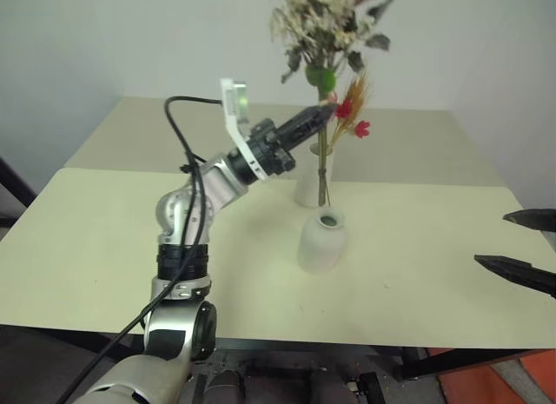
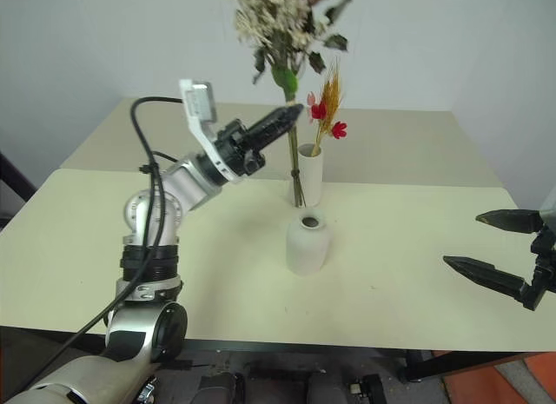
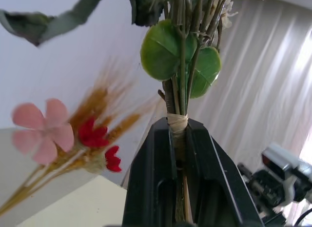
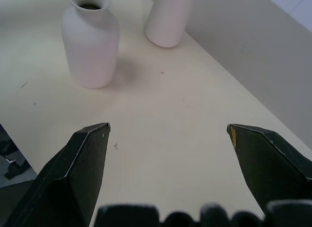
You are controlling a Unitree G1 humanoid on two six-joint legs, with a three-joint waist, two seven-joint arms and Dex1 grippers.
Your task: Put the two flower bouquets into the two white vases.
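Observation:
Next, my left gripper releases the bushy bouquet in the opening of the shorter bottle-shaped white vase (image 1: 329,220).
My left gripper (image 1: 318,119) is shut on the tied stems of the bushy bouquet (image 1: 326,22), holding it upright high over the table; the left wrist view shows the stems (image 3: 177,124) pinched between the black fingers. Its stem ends hang just above the mouth of the shorter bottle-shaped white vase (image 1: 322,241) with a narrow neck. Behind them stands the tall white cylinder vase (image 1: 306,187), which holds the thin bouquet (image 1: 352,109) of wheat stalks and red and pink flowers. Off to the right, my right gripper (image 1: 490,239) stands open and empty, well clear of both vases.
Both vases stand near the middle of a pale yellow table (image 1: 104,248), with a second table (image 1: 408,143) butted against it at the back. A black cable (image 1: 187,143) loops over my left arm. The near table edge (image 1: 347,341) runs below the vases.

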